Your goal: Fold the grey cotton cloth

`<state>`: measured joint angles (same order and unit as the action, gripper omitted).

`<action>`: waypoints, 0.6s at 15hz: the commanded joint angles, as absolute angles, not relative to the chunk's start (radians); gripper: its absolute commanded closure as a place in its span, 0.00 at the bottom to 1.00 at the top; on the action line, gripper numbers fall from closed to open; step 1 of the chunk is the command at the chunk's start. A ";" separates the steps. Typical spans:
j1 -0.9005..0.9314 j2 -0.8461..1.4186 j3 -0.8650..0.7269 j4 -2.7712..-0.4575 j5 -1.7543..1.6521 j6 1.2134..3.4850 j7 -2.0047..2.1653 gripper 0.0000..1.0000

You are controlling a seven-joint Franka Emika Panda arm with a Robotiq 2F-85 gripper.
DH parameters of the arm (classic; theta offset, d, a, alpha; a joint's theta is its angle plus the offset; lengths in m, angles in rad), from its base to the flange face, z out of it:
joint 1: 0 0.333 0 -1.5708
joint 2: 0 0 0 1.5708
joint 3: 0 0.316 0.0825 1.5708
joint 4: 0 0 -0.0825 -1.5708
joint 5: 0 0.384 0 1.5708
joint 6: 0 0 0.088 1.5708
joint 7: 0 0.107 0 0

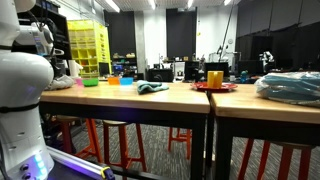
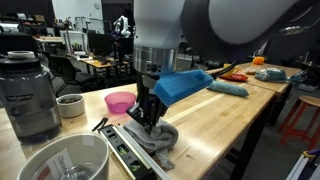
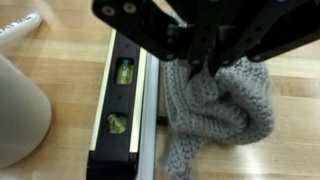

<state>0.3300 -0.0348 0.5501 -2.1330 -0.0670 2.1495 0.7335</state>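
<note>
My gripper is pinching a raised fold in the bunched middle of the grey cloth, so I should open it and take the cloth near its edge [image 3: 173, 92] next to the spirit level.
The grey knitted cloth [image 3: 220, 105] lies bunched on the wooden table, right beside a black spirit level [image 3: 118, 100]. My gripper [image 3: 205, 70] is directly over it with its fingers pinched on a raised fold of the cloth. In an exterior view the cloth [image 2: 160, 140] lies crumpled on the table under the gripper [image 2: 147, 113], near the table's front edge. The fingertips are partly hidden by the cloth.
A white bowl [image 2: 62, 160] and a water bottle [image 2: 28, 95] stand close by, with a small cup [image 2: 70, 104], a pink bowl [image 2: 120, 101] and a blue cloth [image 2: 185, 83] behind. The spirit level [image 2: 130, 150] lies beside the grey cloth.
</note>
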 commanded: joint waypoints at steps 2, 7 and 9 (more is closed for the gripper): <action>0.383 0.038 0.513 -2.069 -0.086 2.141 0.759 0.98; 0.417 0.086 0.485 -2.035 -0.070 2.145 0.745 0.98; 0.426 0.104 0.475 -2.023 -0.062 2.143 0.736 0.98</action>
